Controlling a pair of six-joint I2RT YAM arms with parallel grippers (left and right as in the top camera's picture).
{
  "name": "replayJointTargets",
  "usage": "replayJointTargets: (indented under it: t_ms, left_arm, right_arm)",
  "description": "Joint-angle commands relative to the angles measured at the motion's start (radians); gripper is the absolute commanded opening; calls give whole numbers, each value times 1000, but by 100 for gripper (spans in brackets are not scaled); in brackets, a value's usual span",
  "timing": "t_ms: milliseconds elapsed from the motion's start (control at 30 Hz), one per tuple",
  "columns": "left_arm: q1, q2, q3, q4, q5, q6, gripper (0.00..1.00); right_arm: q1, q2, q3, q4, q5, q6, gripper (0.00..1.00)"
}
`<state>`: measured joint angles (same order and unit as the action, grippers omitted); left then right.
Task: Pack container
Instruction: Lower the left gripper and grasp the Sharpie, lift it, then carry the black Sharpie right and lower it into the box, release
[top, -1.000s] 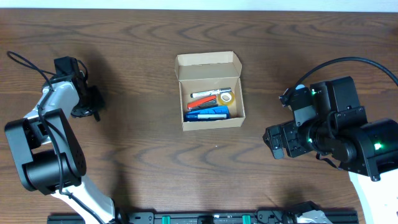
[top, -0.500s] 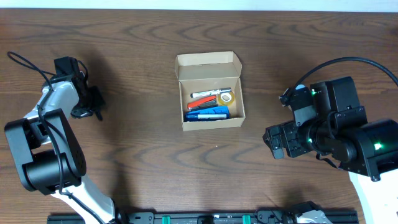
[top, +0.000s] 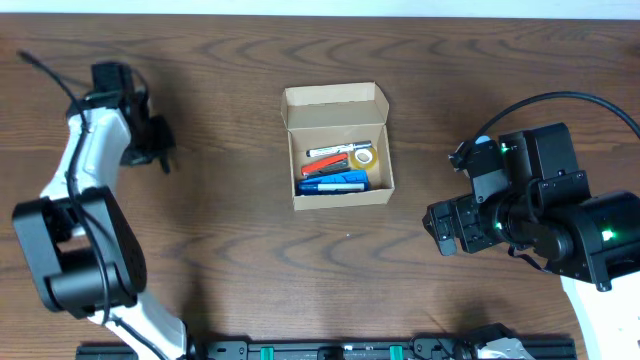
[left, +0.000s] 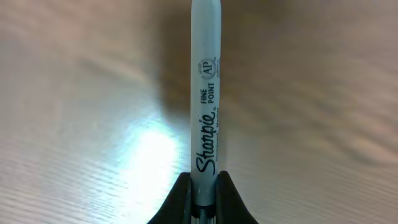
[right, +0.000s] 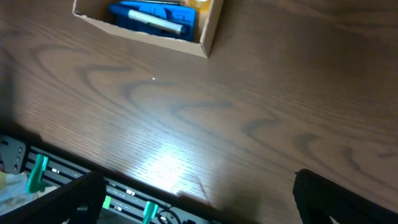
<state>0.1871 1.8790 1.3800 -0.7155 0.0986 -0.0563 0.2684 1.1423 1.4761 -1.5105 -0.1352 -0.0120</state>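
I will set the grey Sharpie marker, now held above the wood, down with my left gripper in the container (top: 337, 166), on the red stapler and beside the blue item.
The tan cardboard container (top: 339, 146) stands open in the middle of the table, flap lid up at the back. Inside lie a red stapler, a blue item and a roll of tape. Its near corner shows in the right wrist view (right: 206, 37). My left gripper (top: 163, 152) is at the far left, shut on a grey Sharpie marker (left: 205, 93) that points away from the jaws (left: 204, 193), above the wood. My right gripper (right: 193, 199) is open and empty, near the table's front edge, right of the container.
A black rail with green clips (right: 43, 174) runs along the table's front edge. Brown wood table (top: 230, 230) lies all around the container. A black cable (top: 560, 100) loops over the right arm.
My left arm has moved toward the back of the table and slightly right, with the marker in its jaws. The right arm and the container have not moved.
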Motion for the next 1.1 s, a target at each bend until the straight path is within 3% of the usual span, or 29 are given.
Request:
replayJointTargets:
  t_ms: [0,233,600,900,1067]
  left_arm:
    - [-80,-102,68,-6,6,125,6]
    - [-278,-190,130,11,16,289,6]
    - [-547,-203,141,69,259,630,6]
    - [-627,-134,140,25,446,812,6]
    - [-655,-84,140,-21,426,896,6]
  right_arm:
    - [-7,-5,0,-2,-3,-4,99]
    - [-7,-5,0,-2,-3,-4,99]
    - [-7,-5,0,-2,-3,-4,99]
    - [-7,-5,0,-2,-3,-4,99]
    - [-7,-5,0,-2,-3,-4,99]
